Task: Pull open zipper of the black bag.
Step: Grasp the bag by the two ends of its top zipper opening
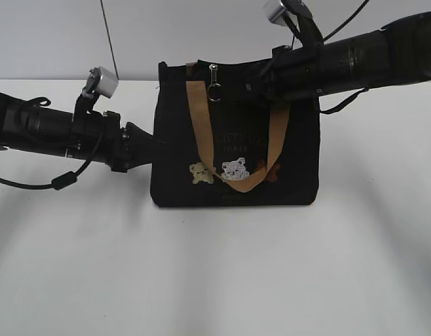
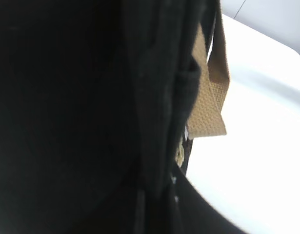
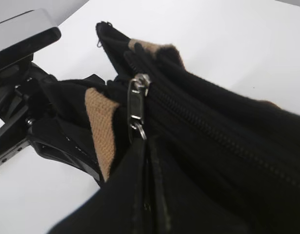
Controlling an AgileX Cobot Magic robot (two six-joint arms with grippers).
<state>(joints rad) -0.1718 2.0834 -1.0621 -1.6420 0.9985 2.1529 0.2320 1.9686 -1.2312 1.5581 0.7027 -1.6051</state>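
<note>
Next, my right gripper lets go of the silver zipper at the black bag's top end (image 1: 298,82) that is farthest from my left gripper.
The black bag (image 1: 236,140) stands upright on the white table, its bear pictures facing me. The silver zipper (image 1: 214,75) hangs at the top, left of centre, with its ring below. In the right wrist view the zipper (image 3: 136,105) sits partway along its track. My right gripper (image 3: 148,146) is shut, and the ring's lower edge vanishes between its tips. That right gripper (image 1: 233,85) reaches in from the right along the bag's top. My left gripper (image 1: 153,145) is shut on the bag's left side. Black cloth fills the left wrist view around the left gripper (image 2: 154,204).
Tan webbing handles (image 1: 201,119) drape over the bag's front, and one handle (image 3: 101,126) lies just left of the zipper. The white table (image 1: 215,280) stretches in front of the bag. Cables trail from both arms. The left arm (image 3: 23,112) shows to the left of the bag.
</note>
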